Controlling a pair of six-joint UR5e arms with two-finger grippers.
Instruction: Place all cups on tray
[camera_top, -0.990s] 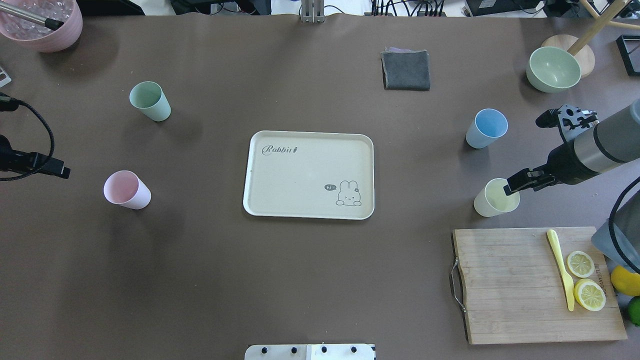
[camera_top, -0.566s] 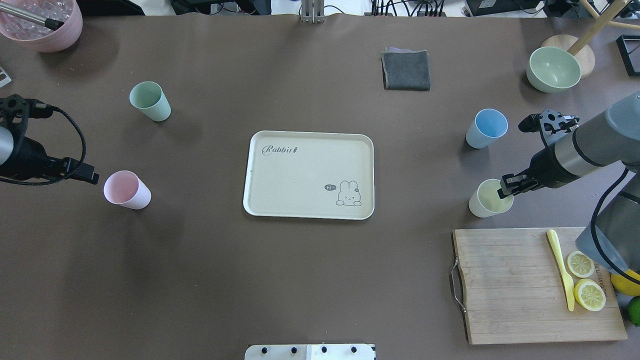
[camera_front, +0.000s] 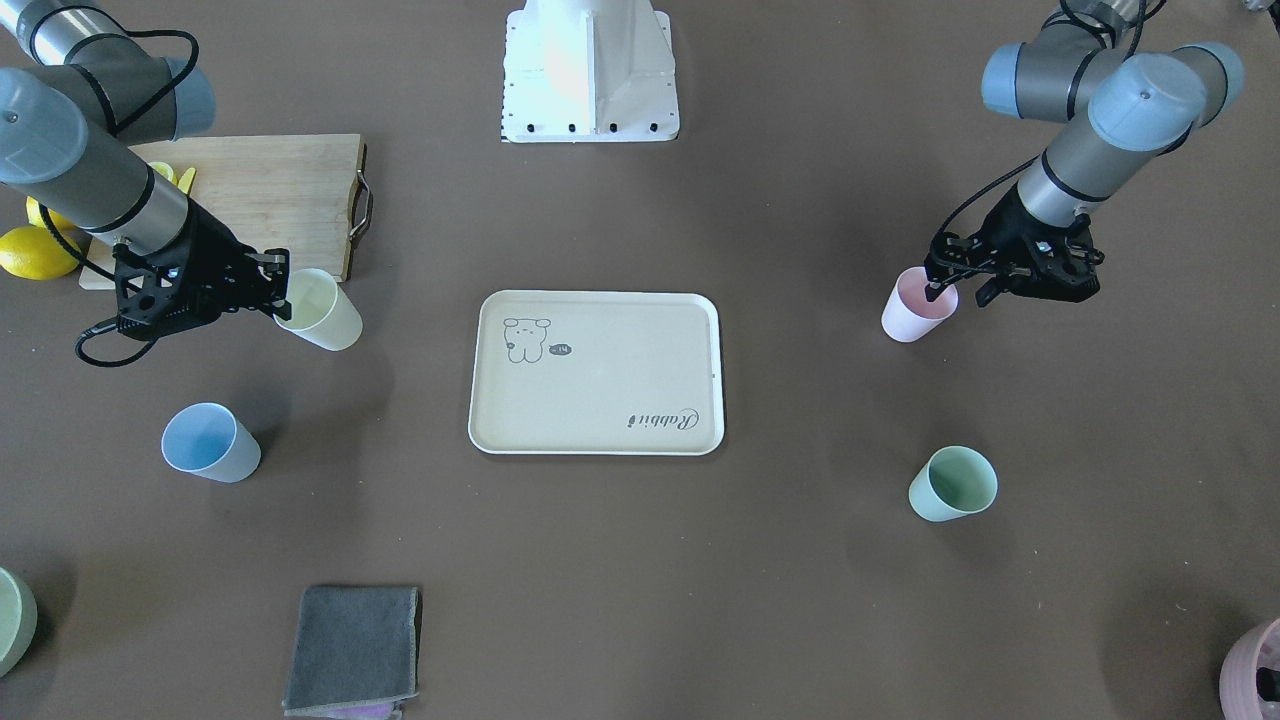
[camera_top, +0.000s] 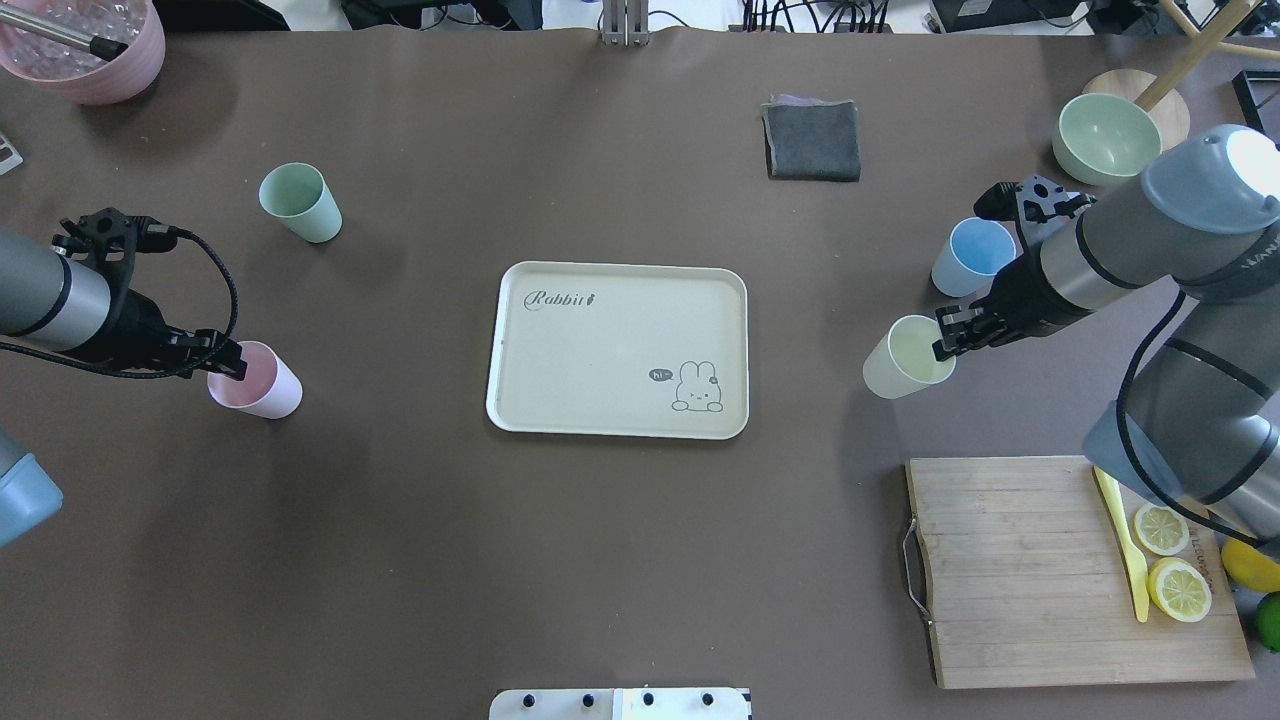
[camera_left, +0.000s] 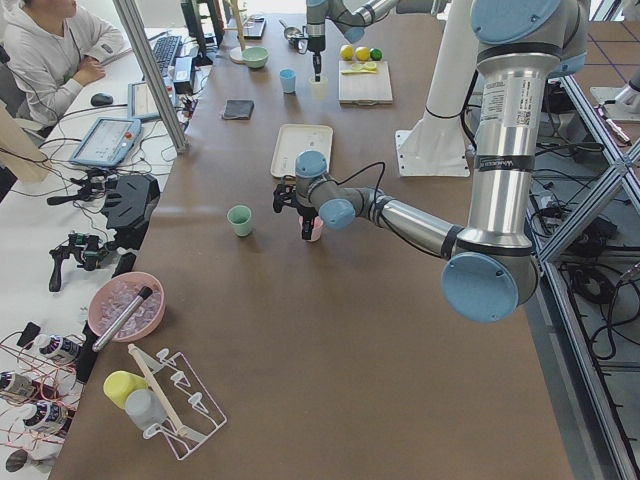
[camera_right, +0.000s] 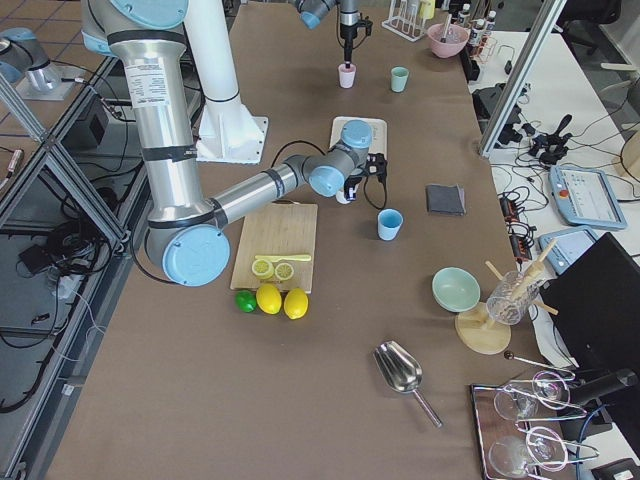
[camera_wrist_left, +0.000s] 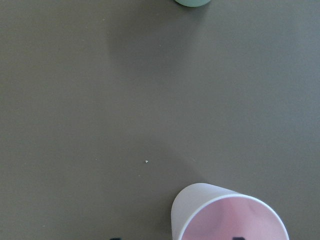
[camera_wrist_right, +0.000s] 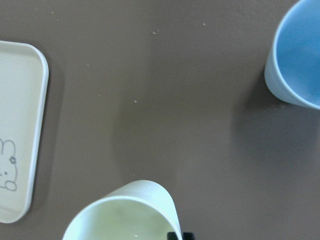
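Next, my right gripper lets go of the pale yellow cup, which will set it down on the little rabbit drawing on the beige tray (camera_front: 523, 346) (camera_wrist_right: 7, 159).
The beige tray (camera_top: 600, 350) lies mid-table with nothing on it. My right gripper (camera_top: 942, 340) is shut on the rim of the pale yellow cup (camera_top: 903, 358) and holds it upright, between the tray and the light blue cup (camera_top: 972, 256). The yellow cup also shows in the right wrist view (camera_wrist_right: 125, 215). My left gripper (camera_top: 226, 361) is open and straddles the near rim of the pink cup (camera_top: 258, 382), one finger inside and one outside. The pink cup also shows in the left wrist view (camera_wrist_left: 225, 217). The mint green cup (camera_top: 300, 203) stands alone at the far left.
A wooden cutting board (camera_top: 1020, 570) with lemon slices and a yellow knife lies at the near right. A grey cloth (camera_top: 812, 140) and a pale green bowl (camera_top: 1105, 138) are at the far right. A pink bowl (camera_top: 80, 45) is in the far left corner.
My right gripper closed on the yellow cup and carried it left toward the tray. My left gripper moved right until it straddled the pink cup's rim.
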